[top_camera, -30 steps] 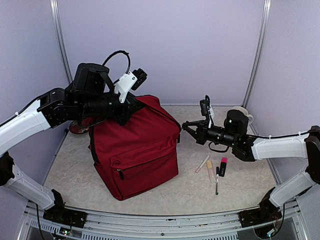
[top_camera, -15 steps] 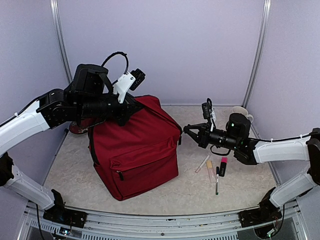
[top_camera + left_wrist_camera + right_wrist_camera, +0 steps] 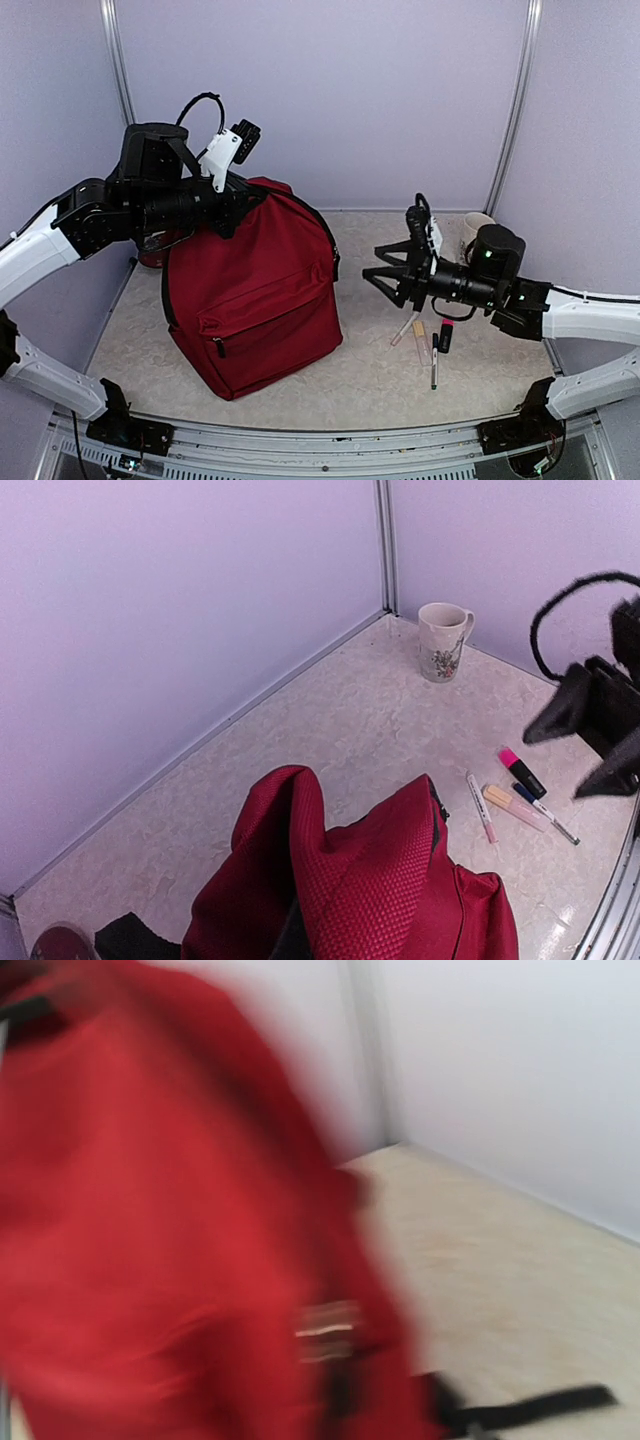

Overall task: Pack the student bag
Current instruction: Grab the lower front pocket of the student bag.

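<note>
The front pocket's black zipper pull [image 3: 219, 346] on the student bag is the next thing my right gripper will go to, and it should close on it there.
The student bag [image 3: 250, 300] is a large dark-red backpack standing left of centre and leaning left. My left gripper [image 3: 238, 196] is shut on the fabric at its top; in the left wrist view the bag [image 3: 390, 880] bunches up toward the camera and my own fingers are hidden. My right gripper [image 3: 372, 260] hangs open to the right of the bag, apart from it, with nothing between its fingers. The right wrist view is blurred, showing the bag [image 3: 150, 1210] filling the left side.
Several pens and highlighters, one pink-capped [image 3: 446, 335] [image 3: 522, 772], lie on the table [image 3: 370, 385] under my right arm. A patterned mug [image 3: 443, 640] [image 3: 470, 224] stands at the back right. A dark-red round object [image 3: 150, 256] sits behind the bag. A black strap [image 3: 545, 1403] trails on the table top.
My right gripper has opened and moved up and toward the front. My left arm has pulled the bag's top leftward, and the bag has shifted and leaned left.
</note>
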`<state>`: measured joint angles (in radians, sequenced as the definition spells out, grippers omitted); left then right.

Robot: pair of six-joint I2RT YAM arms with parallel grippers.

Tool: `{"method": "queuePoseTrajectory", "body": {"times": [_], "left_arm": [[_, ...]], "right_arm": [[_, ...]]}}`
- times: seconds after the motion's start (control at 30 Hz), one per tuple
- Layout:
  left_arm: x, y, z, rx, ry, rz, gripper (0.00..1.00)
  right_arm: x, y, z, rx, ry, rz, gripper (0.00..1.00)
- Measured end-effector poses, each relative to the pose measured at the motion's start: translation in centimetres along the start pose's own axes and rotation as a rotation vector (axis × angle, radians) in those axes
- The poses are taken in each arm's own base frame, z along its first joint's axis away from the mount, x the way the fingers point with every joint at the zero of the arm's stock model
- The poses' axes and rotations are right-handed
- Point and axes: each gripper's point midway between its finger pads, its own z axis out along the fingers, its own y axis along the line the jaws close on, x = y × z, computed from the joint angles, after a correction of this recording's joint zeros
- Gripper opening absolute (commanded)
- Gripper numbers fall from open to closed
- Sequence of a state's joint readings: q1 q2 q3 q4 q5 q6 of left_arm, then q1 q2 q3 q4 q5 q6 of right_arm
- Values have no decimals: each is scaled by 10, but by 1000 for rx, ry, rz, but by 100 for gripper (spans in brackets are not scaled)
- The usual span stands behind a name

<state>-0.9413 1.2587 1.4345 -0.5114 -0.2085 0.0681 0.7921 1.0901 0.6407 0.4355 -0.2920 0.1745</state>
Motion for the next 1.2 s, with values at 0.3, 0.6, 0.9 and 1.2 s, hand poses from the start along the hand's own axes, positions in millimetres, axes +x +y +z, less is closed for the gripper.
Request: {"method": "queuePoseTrajectory", "body": {"times": [0.3, 0.6, 0.9, 1.2], "left_arm": [[1, 0, 7, -11, 1, -16, 0], [2, -3, 12, 0, 7, -14, 0], [3, -7, 13, 22, 8, -11, 0], [3, -8, 13, 26, 8, -11, 0]], "right_arm": [[77, 141, 40, -433, 198, -482, 64], [110, 131, 98, -437, 312, -783, 68], [99, 122, 113, -384, 306, -886, 69], [78, 120, 125, -344, 280, -917, 70]]}}
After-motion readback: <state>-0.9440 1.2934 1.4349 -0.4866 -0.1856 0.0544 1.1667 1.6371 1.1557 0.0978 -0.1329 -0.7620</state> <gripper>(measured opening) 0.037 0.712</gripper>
